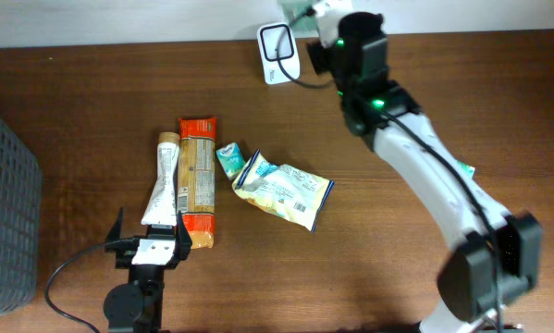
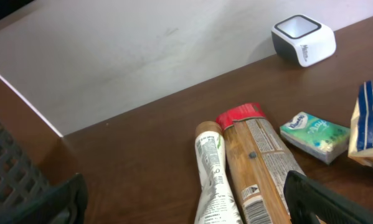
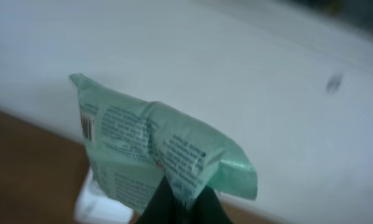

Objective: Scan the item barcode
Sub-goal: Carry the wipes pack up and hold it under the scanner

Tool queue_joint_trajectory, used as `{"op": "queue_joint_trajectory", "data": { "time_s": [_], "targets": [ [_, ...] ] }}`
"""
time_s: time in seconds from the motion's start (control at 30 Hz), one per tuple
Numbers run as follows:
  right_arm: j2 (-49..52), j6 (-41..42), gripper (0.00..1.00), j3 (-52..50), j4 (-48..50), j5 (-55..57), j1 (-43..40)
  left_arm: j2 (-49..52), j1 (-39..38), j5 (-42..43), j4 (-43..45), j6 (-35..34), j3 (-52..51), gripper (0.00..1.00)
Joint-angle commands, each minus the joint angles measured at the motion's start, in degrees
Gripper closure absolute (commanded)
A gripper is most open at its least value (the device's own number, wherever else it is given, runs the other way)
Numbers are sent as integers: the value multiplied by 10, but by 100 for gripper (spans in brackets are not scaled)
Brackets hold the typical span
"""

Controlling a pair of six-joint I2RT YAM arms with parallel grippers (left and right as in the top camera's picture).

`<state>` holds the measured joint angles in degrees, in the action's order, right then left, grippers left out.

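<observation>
Once it's scanned, I will let go of the crumpled green packet with my right gripper on the teal scrap (image 1: 459, 172) that peeks from under its arm. The packet is still on its way to the scanner.
The item, a mint-green printed packet (image 3: 155, 152), is pinched at its lower edge by my right gripper (image 3: 183, 200), which is shut on it. A small barcode shows on the packet's left side. Just below it sits the white barcode scanner (image 3: 93, 200). From overhead, the right gripper (image 1: 315, 20) hovers at the table's far edge beside the scanner (image 1: 281, 51), with a corner of the green packet (image 1: 300, 11) showing. My left gripper (image 1: 150, 242) hovers near the front edge, open and empty, with its fingers (image 2: 317, 199) wide apart.
On the table lie a white tube (image 1: 163, 180), a long orange-brown pack (image 1: 198, 180), a small teal tissue pack (image 1: 229, 159) and a blue-and-yellow snack bag (image 1: 283, 190). A grey basket (image 1: 4, 213) stands at the left edge. A teal scrap (image 1: 466, 169) peeks from under the right arm.
</observation>
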<state>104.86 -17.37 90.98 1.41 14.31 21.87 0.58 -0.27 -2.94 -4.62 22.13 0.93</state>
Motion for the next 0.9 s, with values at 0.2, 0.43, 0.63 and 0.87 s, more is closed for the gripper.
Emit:
{"op": "queue_joint_trajectory", "data": {
  "time_s": [0.2, 0.43, 0.63, 0.87],
  "targets": [
    [242, -434, 96, 1, 451, 35, 10, -2, 3, 2, 1, 7, -4, 1],
    [296, -485, 96, 1, 460, -8, 10, -2, 3, 2, 1, 7, -4, 1],
    [298, -542, 96, 1, 414, -38, 10, -2, 3, 2, 1, 7, -4, 1],
    [304, -630, 96, 1, 420, -81, 8, -2, 3, 2, 1, 7, -4, 1]
  ]
}}
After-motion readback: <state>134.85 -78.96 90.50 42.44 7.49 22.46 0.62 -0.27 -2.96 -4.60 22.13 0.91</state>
